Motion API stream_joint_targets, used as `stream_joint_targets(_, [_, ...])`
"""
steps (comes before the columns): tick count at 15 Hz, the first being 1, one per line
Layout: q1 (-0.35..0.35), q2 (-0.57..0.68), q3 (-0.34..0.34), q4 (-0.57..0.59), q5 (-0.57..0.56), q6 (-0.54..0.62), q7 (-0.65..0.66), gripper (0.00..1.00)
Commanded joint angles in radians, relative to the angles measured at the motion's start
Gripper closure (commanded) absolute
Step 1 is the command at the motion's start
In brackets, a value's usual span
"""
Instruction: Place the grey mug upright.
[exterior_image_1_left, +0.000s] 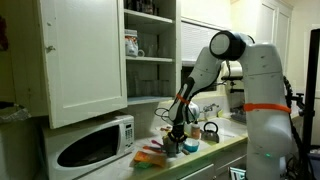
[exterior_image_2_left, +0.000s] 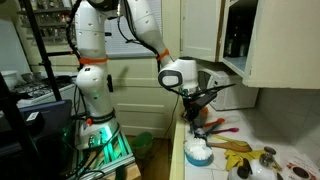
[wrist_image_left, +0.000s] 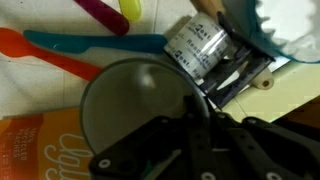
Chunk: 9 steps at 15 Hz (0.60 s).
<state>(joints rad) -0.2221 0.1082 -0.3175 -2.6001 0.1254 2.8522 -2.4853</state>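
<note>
Next, my gripper lets go of the grey mug on the counter (exterior_image_1_left: 170, 150) (wrist_image_left: 138, 106) between the orange packet and the blue-rimmed round container.
In the wrist view the grey mug (wrist_image_left: 135, 100) fills the middle, its round mouth facing the camera. My gripper (wrist_image_left: 185, 130) is dark and close at the bottom, with its fingers closed over the mug's near rim. In both exterior views the gripper (exterior_image_1_left: 177, 134) (exterior_image_2_left: 190, 108) points down just over the counter, and in the first the mug is plainly visible below it. The blue-rimmed round container (wrist_image_left: 262, 28) sits right beside the mug.
Coloured plastic utensils (wrist_image_left: 90, 45) and an orange packet (wrist_image_left: 40, 145) lie beside the mug. A silver kettle (exterior_image_1_left: 210, 130) stands behind. A white microwave (exterior_image_1_left: 90, 145) and an open cabinet door (exterior_image_1_left: 85, 55) are to one side. The counter edge (exterior_image_2_left: 188, 160) is near.
</note>
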Motion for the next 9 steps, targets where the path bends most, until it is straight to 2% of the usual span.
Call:
stream_joint_targets(1, [-0.062,0.028,0.045,0.027,0.149,0.031,-0.218,0.98])
stream_joint_targets(5, [-0.127,0.058,0.092,0.084,0.305,0.003,-0.358,0.98])
stream_joint_targets(6, [-0.174,0.039,0.148,0.094,0.248,-0.013,-0.29,0.98])
stream_joint_targets(9, [-0.236,0.059,0.225,0.125,0.242,0.007,-0.296,0.98])
